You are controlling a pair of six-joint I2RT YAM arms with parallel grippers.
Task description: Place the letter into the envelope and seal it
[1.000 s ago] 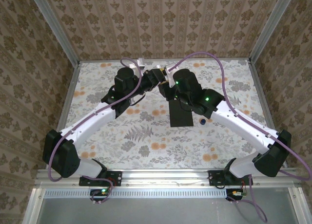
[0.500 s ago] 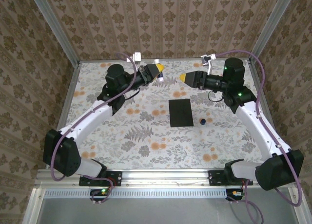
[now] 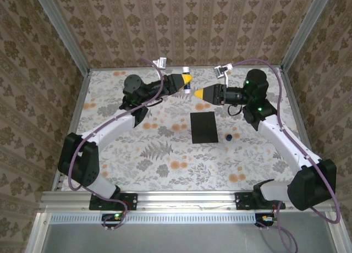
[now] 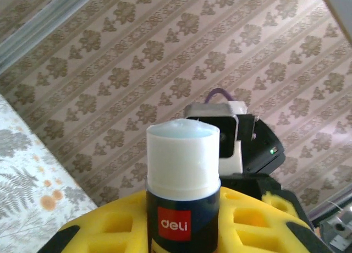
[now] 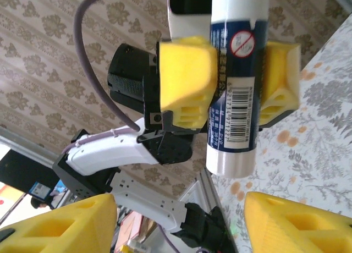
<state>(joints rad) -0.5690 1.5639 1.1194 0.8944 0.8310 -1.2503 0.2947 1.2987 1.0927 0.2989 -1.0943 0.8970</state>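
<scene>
My right gripper should hold the white base (image 5: 231,162) and twist it before I seal the envelope, because the glue sits barely above the glue stick's white rim.
The black envelope (image 3: 204,127) lies flat in the middle of the table. The letter is hidden. My left gripper (image 3: 186,79) is raised at the back of the table, shut on a white-and-blue glue stick (image 4: 183,170) that stands up between its yellow fingers (image 4: 104,231). My right gripper (image 3: 199,93) hangs just right of it, pointing at it, open with nothing between its fingers. In the right wrist view the glue stick (image 5: 236,82) sits clamped in the left gripper's yellow pads (image 5: 184,80), above my right gripper (image 5: 181,223). Both grippers are beyond the envelope's far edge and above the table.
A small dark blue object (image 3: 227,137) lies just right of the envelope's near corner. Patterned walls and metal rails (image 3: 60,27) close off the back and both sides. The floral tabletop (image 3: 165,159) stretches bare toward the near edge.
Both arms have moved apart and now face each other at the back. The right gripper has opened. The left keeps the glue stick.
</scene>
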